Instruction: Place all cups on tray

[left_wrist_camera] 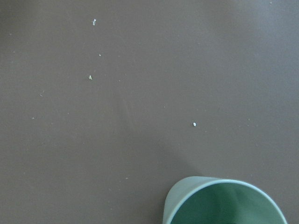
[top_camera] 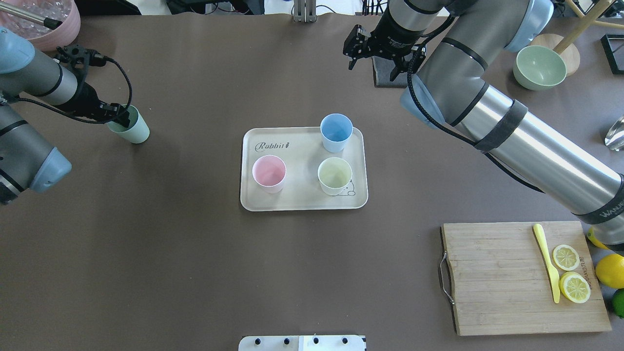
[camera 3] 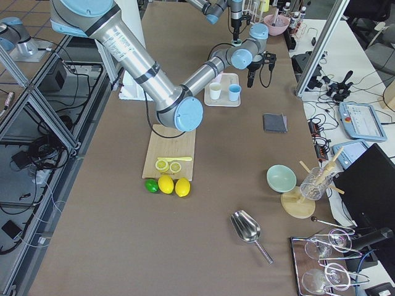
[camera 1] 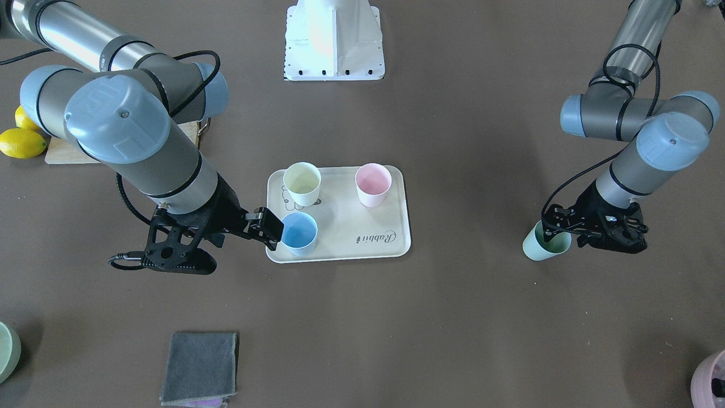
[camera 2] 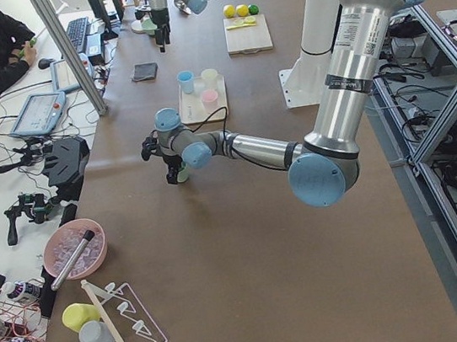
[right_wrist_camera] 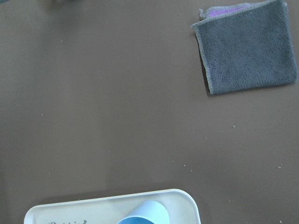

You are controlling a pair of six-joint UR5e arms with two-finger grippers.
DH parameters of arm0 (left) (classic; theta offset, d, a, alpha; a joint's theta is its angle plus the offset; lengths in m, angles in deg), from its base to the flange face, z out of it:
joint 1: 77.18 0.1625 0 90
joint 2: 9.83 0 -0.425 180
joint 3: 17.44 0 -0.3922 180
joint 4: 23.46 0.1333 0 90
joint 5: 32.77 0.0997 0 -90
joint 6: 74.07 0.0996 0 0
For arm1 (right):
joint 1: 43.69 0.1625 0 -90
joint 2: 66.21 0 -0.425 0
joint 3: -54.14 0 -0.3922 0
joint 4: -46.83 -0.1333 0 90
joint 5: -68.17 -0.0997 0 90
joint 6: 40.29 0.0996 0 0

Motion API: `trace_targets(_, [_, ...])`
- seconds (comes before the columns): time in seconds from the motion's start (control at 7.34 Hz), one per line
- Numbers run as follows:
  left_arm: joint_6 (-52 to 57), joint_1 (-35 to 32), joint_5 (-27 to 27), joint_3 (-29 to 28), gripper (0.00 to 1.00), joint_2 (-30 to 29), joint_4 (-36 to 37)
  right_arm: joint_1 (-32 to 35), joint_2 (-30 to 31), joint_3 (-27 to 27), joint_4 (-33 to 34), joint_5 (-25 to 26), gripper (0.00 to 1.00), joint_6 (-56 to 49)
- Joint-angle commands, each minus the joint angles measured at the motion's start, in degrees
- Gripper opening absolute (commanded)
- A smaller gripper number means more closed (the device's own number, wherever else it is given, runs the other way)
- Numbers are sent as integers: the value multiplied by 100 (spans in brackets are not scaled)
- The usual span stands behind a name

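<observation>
I need to set the mint green cup on the lettering of the cream rabbit tray (camera 1: 375, 239) with my left gripper.
The cream rabbit tray (top_camera: 297, 197) lies mid-table. On it stand the pale yellow cup (top_camera: 335, 175), the pink cup (top_camera: 268, 173) and the light blue cup (top_camera: 336, 132). The mint green cup (top_camera: 135, 128) stands on the bare table far to the tray's left. My left gripper (top_camera: 119, 116) is down at its rim (camera 1: 546, 245); I cannot tell whether the fingers are shut on it. The left wrist view shows only the cup's mouth (left_wrist_camera: 224, 205). My right gripper (camera 1: 267, 225) is open and empty, raised beside the blue cup (camera 1: 299, 232).
A wooden cutting board (top_camera: 492, 278) with lemon slices and a yellow knife lies at the near right, whole lemons beside it. A grey cloth (camera 1: 199, 367) lies beyond the tray. A green bowl (top_camera: 538, 67) and a mauve pot (top_camera: 48, 22) sit at the far corners.
</observation>
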Motion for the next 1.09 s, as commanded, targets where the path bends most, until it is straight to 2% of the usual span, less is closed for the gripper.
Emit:
trace_targets(0.0, [29,-131,-42,20,0,-35,26,149,-3,-10,20,-164,100,-71])
trace_targets(0.27, [21,-517,-147,81,0,-132,306,411,67,-62,63,-419,100,-194])
trace_targets(0.41, [21,-693,-470,195,0,-298,612,561,76,-219,429,-516,100,-430])
trace_targets(0.54, [3,-730,-499,431,0,-647,1268,632,120,-473,920,-508,100,-780])
trace_targets(0.68, [-84,-704,-456,633,0,-999,1892,746,233,-606,1090,-508,100,-992])
trace_targets(0.82, [-520,-608,-447,748,0,-1290,2185,878,400,-643,1092,-508,100,-1168])
trace_targets(0.95, [-1177,-224,-351,758,0,-1536,2188,1009,706,-773,1092,-508,100,-1597])
